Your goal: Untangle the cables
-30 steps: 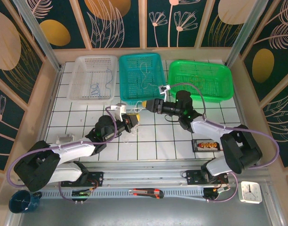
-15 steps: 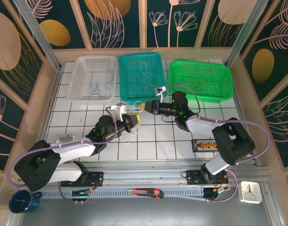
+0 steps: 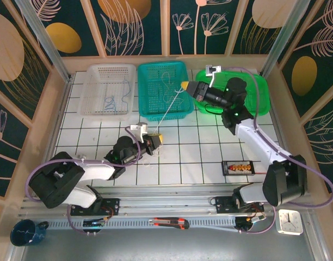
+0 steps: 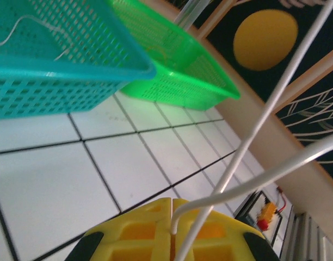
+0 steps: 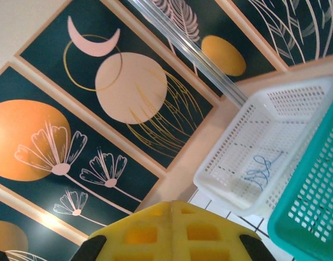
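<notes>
My left gripper pins crossed parts of the taut white cable; I need to slacken it, take a loop (image 3: 151, 159) and pass that to my right gripper.
A thin white cable (image 3: 169, 111) runs taut through the air between my two grippers. My left gripper (image 3: 160, 138) hangs above the tiled table, shut on that cable. In the left wrist view the cable (image 4: 264, 175) comes out from between the closed yellow fingers (image 4: 139, 231). My right gripper (image 3: 184, 85) hangs raised over the right rim of the teal basket (image 3: 145, 87), shut on the cable's upper end; its yellow jaws (image 5: 171, 204) are pressed together. A blue cable (image 3: 109, 101) lies in the white basket (image 3: 96, 76), and another whitish cable (image 3: 166, 81) lies in the teal basket.
The green basket (image 3: 253, 106) stands at the back right, under the right arm. A black tray with small orange parts (image 3: 240, 167) lies on the tiles at the right. A box cutter (image 3: 169, 222), a clock (image 3: 290, 221) and a blue mug (image 3: 25, 232) sit along the near edge.
My right gripper closed, then rose and swung back to the right from the table's middle, drawing the white cable taut. The left gripper stayed shut and shifted only slightly.
</notes>
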You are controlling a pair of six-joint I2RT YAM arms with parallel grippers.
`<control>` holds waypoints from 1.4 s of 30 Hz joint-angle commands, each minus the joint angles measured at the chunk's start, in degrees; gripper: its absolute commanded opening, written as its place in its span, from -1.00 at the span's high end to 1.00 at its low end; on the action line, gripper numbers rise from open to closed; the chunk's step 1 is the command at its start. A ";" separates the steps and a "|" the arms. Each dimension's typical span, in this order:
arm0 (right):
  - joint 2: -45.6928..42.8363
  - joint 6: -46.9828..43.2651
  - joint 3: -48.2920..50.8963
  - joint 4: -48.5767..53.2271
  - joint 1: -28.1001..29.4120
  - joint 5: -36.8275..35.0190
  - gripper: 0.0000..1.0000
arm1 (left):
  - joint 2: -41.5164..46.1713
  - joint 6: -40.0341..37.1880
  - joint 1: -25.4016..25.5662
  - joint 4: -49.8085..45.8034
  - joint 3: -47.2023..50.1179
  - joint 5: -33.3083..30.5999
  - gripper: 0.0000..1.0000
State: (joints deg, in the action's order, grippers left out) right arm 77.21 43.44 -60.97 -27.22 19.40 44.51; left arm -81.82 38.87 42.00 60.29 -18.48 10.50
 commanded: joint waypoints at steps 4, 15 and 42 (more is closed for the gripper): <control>-3.46 -0.78 -10.94 -0.78 -2.57 -4.87 1.00 | -4.45 1.44 -0.07 1.07 2.15 1.00 0.94; -4.99 0.76 -13.44 -0.53 -1.32 -4.14 1.00 | -8.71 1.95 -0.13 2.62 1.12 2.60 0.83; -15.55 -6.79 33.46 8.48 6.66 -22.32 -0.16 | -5.54 -20.85 0.35 -42.46 -17.76 3.39 -0.43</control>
State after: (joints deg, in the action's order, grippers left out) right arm 62.96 36.38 -28.27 -16.51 26.33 24.62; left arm -85.67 23.94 42.02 27.86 -33.36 13.08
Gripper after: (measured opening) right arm 0.581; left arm 0.710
